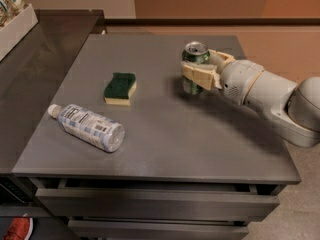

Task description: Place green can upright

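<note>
Next, I let go of the green can with my gripper, leaving it upright on the grey table (181,99) between the sponge and the white arm.
The green can (194,55) is held upright above the grey table (165,134), right of the middle toward the back, silver top facing up. My gripper (206,68) reaches in from the right with its tan fingers (198,76) closed around the can's body. The near finger covers the can's middle, and the can's base shows below it, above the tabletop. The white arm (265,96) stretches away to the right edge of the view.
A green-topped yellow sponge (120,88) lies left of the can. A clear plastic bottle (87,127) with a white cap lies on its side at the front left. A darker counter (35,69) adjoins the table's left side. Drawers (155,204) sit below the front edge.
</note>
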`<state>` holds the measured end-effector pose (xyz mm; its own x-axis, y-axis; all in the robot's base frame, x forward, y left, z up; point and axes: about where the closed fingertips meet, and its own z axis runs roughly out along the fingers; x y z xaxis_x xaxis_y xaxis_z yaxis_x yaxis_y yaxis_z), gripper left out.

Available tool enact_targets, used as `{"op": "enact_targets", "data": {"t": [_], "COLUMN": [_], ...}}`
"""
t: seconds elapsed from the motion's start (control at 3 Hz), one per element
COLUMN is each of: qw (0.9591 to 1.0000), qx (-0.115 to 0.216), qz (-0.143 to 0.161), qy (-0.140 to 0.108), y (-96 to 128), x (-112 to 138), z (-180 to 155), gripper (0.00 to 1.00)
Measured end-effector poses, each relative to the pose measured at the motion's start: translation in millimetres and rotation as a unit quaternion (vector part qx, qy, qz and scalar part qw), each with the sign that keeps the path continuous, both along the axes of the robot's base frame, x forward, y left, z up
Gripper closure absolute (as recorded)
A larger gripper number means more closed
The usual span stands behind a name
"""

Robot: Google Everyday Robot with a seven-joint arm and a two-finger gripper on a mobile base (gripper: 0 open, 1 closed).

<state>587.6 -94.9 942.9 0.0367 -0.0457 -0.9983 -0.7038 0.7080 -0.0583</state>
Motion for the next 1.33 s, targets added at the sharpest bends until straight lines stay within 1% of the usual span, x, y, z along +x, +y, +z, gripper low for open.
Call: {"op": "enact_targets", "data": {"t": [1.0,1.33], "qw": [0.9984,0.9974], "qx": [0.026,0.032], "qz": [0.047,0.058], "qy": [0.018,0.027], "y": [16.0,21.5], "x": [-2.7,-4.5], "z": [-14.5,-19.5], "gripper": [1.0,0.82]}}
